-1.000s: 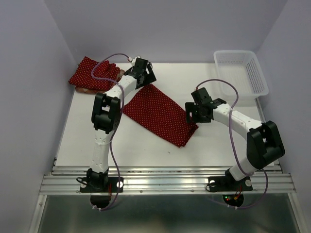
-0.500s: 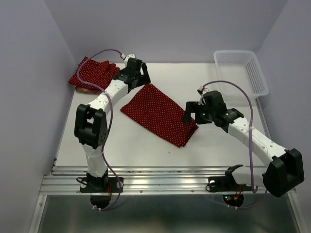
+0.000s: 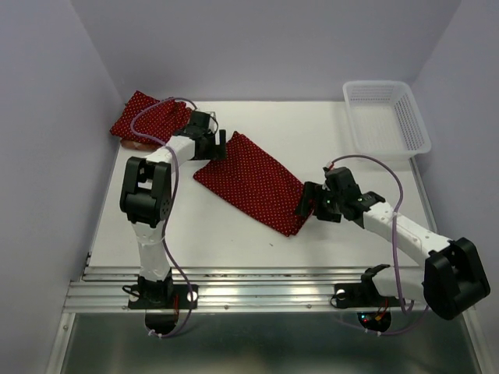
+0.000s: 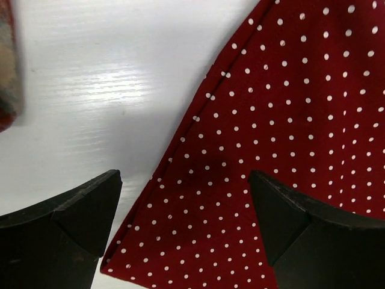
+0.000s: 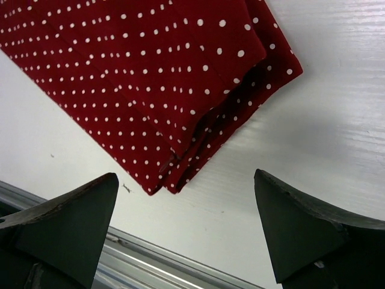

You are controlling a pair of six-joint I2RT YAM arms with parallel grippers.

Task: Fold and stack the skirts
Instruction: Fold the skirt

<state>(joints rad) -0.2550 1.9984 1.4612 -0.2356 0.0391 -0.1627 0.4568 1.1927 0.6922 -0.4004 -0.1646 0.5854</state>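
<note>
The robot's right gripper needs to close on the middle of the layered short edge (image 3: 304, 215) (image 5: 218, 125) of the dark red skirt that lies in the middle of the table, between that short edge's corners.
A folded dark red skirt (image 3: 251, 183) with white polka dots lies slantwise mid-table. My left gripper (image 3: 215, 146) hangs open over its far left corner; in the left wrist view that corner (image 4: 240, 180) lies between the spread fingers (image 4: 72, 223), untouched. My right gripper (image 3: 306, 206) is open at the near right corner; the layered edge (image 5: 180, 102) lies just beyond the gripper (image 5: 186, 226), with bare table between its fingers. A second polka-dot skirt (image 3: 150, 118) rests at the back left on a plaid skirt (image 3: 134, 144) that barely shows.
A white mesh basket (image 3: 413, 117) stands at the back right. The metal rail (image 3: 265, 288) runs along the table's near edge and shows close under the right gripper (image 5: 138, 259). Grey walls close in on both sides.
Both grippers opened wider. The left one came down toward the skirt's far left corner; the right one moved nearer to the near right corner. The skirt has not moved.
</note>
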